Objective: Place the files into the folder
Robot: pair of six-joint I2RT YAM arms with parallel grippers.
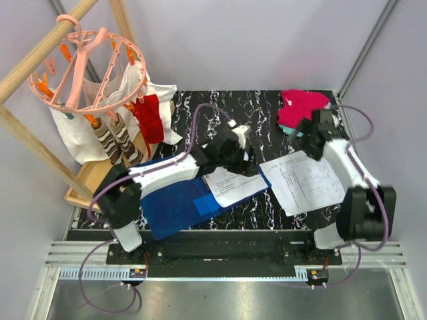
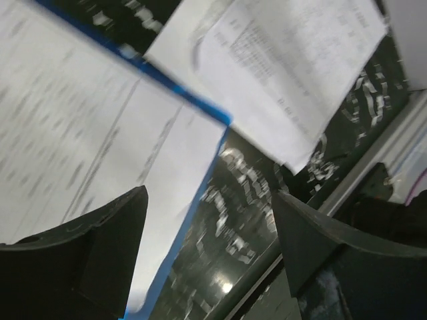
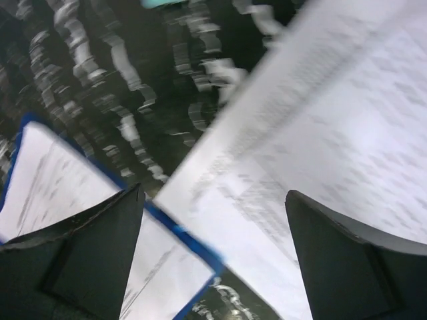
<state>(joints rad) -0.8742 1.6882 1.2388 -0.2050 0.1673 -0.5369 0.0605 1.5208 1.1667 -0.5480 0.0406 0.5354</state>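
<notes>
The robot's right gripper should next go to the loose files' outer edge (image 1: 340, 185), farthest from the blue folder, and close there.
The blue folder (image 1: 170, 203) lies at the near left of the table. One white printed sheet of the files (image 1: 235, 185) rests on the folder's right end, over its blue edge (image 2: 193, 110). More of the files (image 1: 310, 181) lie loose on the table to the right, also seen in the right wrist view (image 3: 327, 133). My left gripper (image 1: 248, 163) hangs open over the folder's far right corner, nothing between its fingers (image 2: 208, 193). My right gripper (image 1: 305, 135) stands open above the far left edge of the loose files, empty (image 3: 213, 193).
Pink folded clothes (image 1: 301, 107) lie at the far right behind the right gripper. A wooden rack with a pink round peg hanger (image 1: 87, 67) and hung socks and cloths stands at the far left. The table's near metal edge (image 2: 347, 180) runs well in front of the left gripper.
</notes>
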